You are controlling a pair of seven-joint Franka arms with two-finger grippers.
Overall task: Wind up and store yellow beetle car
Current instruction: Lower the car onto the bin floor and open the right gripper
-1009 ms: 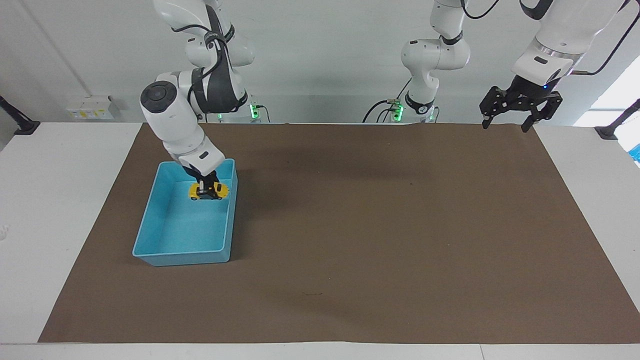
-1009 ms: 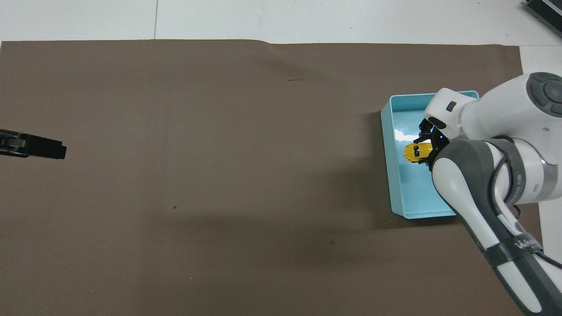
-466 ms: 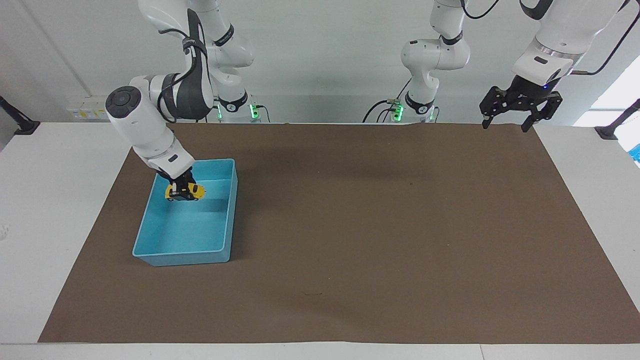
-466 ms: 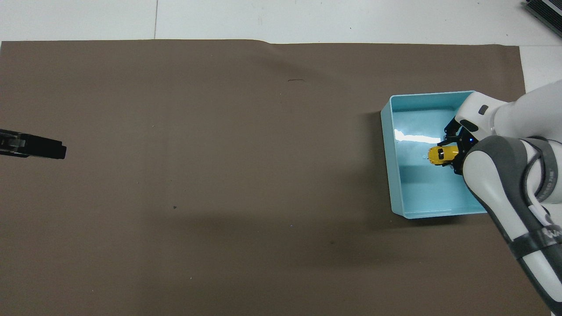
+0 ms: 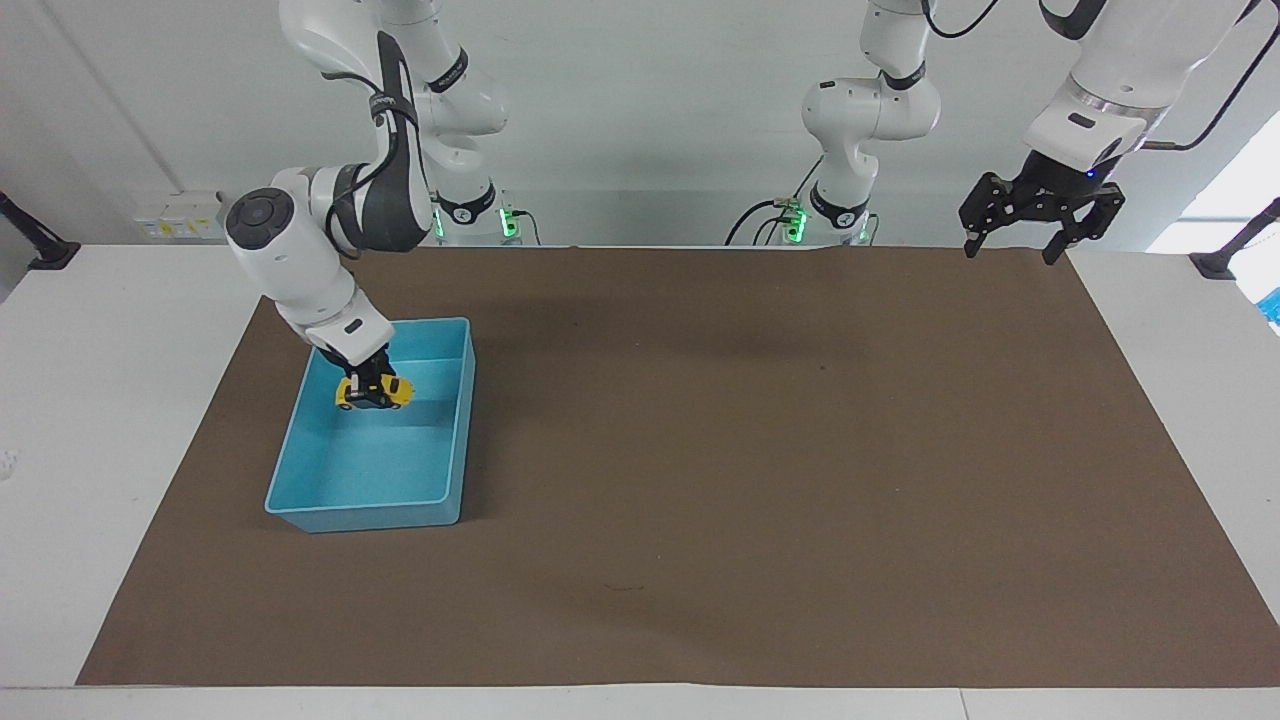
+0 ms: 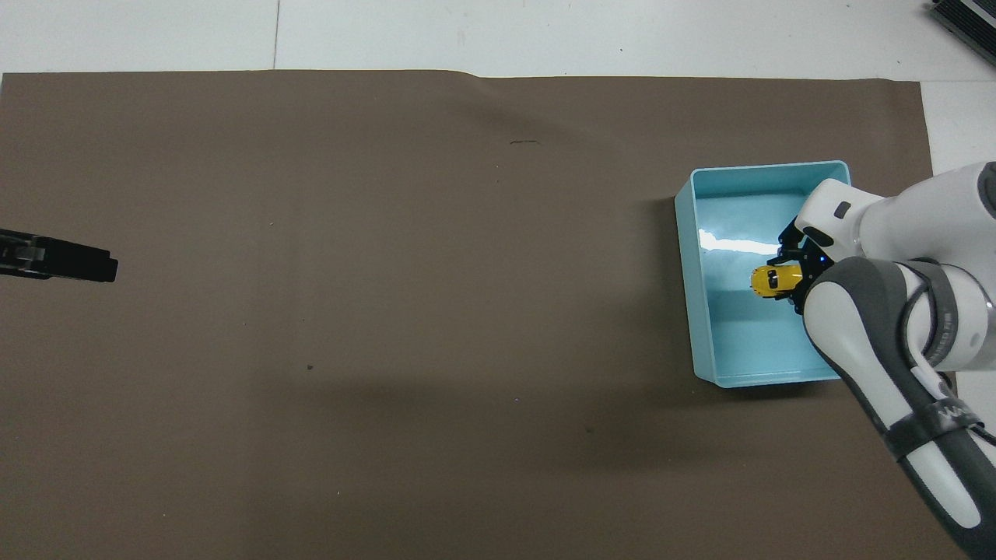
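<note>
My right gripper is going to set the yellow beetle car free on the light blue bin's bottom, beside the bright streak [image 6: 756, 298]. The car now hangs well above the bin's bottom, so it should be lowered first.
The yellow beetle car [image 5: 374, 393] [image 6: 772, 280] hangs over the light blue bin [image 5: 300, 518] [image 6: 688, 257], well above its floor. My right gripper [image 5: 370, 385] [image 6: 787, 274] is shut on the car and reaches down toward the bin from above. The car is tilted slightly. My left gripper [image 5: 1032, 232] waits open, raised over the corner of the brown mat at the left arm's end; only its tip [image 6: 85, 264] shows in the overhead view.
A brown mat [image 5: 760, 470] covers most of the white table. The blue bin stands on it toward the right arm's end. Nothing lies in the bin.
My right gripper has carried the car from near the bin wall toward the table's middle across to about the middle of the bin, and it has sunk a little lower. The left arm has not moved.
</note>
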